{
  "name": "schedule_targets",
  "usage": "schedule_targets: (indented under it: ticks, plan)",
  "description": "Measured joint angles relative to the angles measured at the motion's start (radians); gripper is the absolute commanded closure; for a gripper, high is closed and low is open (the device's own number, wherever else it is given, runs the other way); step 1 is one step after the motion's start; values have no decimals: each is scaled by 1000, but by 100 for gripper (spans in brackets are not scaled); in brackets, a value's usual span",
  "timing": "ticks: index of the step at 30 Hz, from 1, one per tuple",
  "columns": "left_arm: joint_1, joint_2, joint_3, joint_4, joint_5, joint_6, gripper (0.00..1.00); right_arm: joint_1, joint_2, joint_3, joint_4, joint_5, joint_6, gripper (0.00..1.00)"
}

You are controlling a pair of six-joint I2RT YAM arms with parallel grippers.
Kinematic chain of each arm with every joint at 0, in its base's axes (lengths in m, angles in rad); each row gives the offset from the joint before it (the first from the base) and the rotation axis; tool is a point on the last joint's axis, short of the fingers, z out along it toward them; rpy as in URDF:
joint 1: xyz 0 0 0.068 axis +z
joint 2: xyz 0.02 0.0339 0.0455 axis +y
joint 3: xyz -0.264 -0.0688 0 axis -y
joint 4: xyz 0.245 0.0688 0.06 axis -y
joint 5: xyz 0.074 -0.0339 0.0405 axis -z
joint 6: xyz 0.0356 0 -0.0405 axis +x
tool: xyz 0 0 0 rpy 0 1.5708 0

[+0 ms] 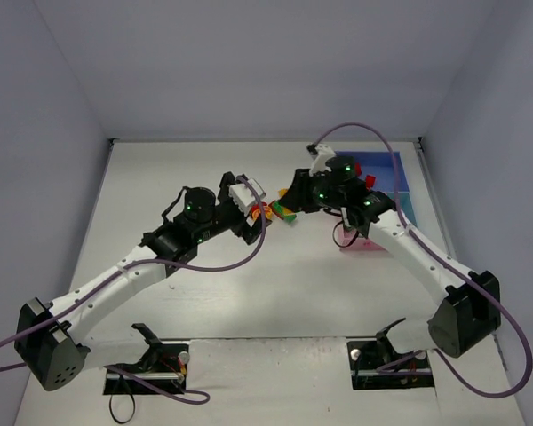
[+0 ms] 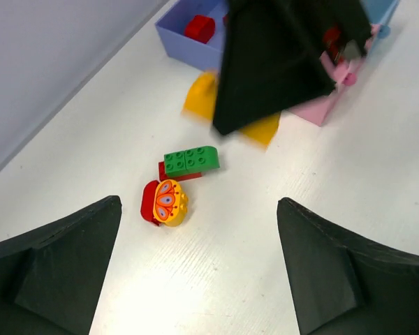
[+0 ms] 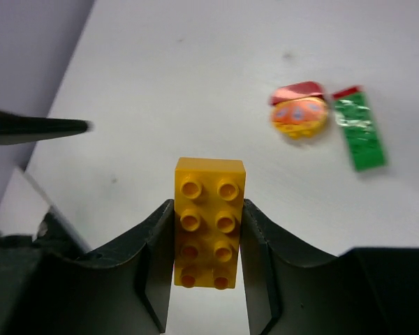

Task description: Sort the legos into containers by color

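Note:
The yellow two-by-four lego, still held above the table, will go down from my right gripper into the small light-blue container [image 1: 401,231], close to the pink container.
My right gripper [image 3: 209,209] is shut on a yellow two-by-four lego [image 3: 209,222] and holds it above the table; in the top view the gripper [image 1: 290,202] is left of the containers. My left gripper [image 2: 199,209] is open and empty, high over the table, and appears in the top view [image 1: 263,211]. Just ahead of it lie a green lego [image 2: 192,159] on a red one [image 2: 169,174], and a round yellow patterned piece [image 2: 170,202] against a red piece [image 2: 149,201]. The blue container [image 2: 173,33] holds a red lego [image 2: 199,28]. The pink container [image 2: 322,109] adjoins it.
The right gripper's black body [image 2: 279,63] hangs between the left gripper and the containers. The small light-blue container [image 1: 408,209] is at the right near the side wall. Grey walls enclose the table at the back and sides. Purple cables loop off both arms.

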Motion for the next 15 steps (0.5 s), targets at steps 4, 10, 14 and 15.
schedule_targets:
  ticks: [4,10,14,15]
  plan:
    - [0,0,-18,3,-79,-84,14,-184,-50,-52,-47,125,-47,100]
    - [2,-5,-70,-52,-157,-201,14,-464,-69,-72,-85,314,-151,100]
    - [11,-16,-88,-90,-187,-252,14,-587,-52,-68,-95,363,-223,100]
    - [18,-19,-93,-95,-190,-265,14,-615,-37,-63,-96,383,-248,100]
